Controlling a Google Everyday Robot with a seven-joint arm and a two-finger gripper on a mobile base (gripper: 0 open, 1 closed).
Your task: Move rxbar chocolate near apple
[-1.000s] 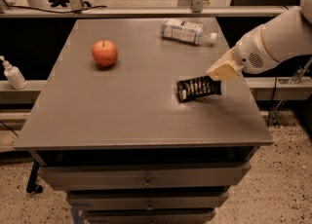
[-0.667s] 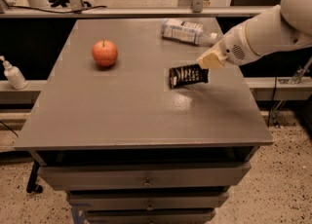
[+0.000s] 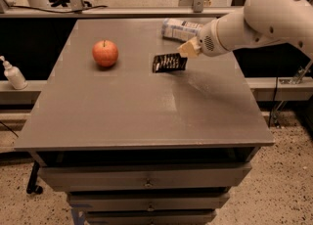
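Note:
Next, my gripper releases the rxbar chocolate on the grey table, snug (image 3: pixel 125 63) against the apple's side facing my gripper. The bar now hangs just above the table.
The red-orange apple (image 3: pixel 105 53) sits on the grey table (image 3: pixel 122 111), at its left and towards the back. The rxbar chocolate (image 3: pixel 168 63), a flat black wrapper with white lettering, hangs just above the table surface to the right of the apple. My gripper (image 3: pixel 187 51) comes in from the right and is shut on the bar's right end. The bar is about one bar-length away from the apple.
A clear plastic bottle with a white label (image 3: pixel 181 28) lies on its side at the back of the table, just behind my gripper. A small white dispenser bottle (image 3: pixel 13 74) stands off the table at far left. Drawers run under the table's front edge.
My gripper has carried the bar left and towards the back, from the table's right side to its middle, closer to the apple. The apple and the bottle have not moved.

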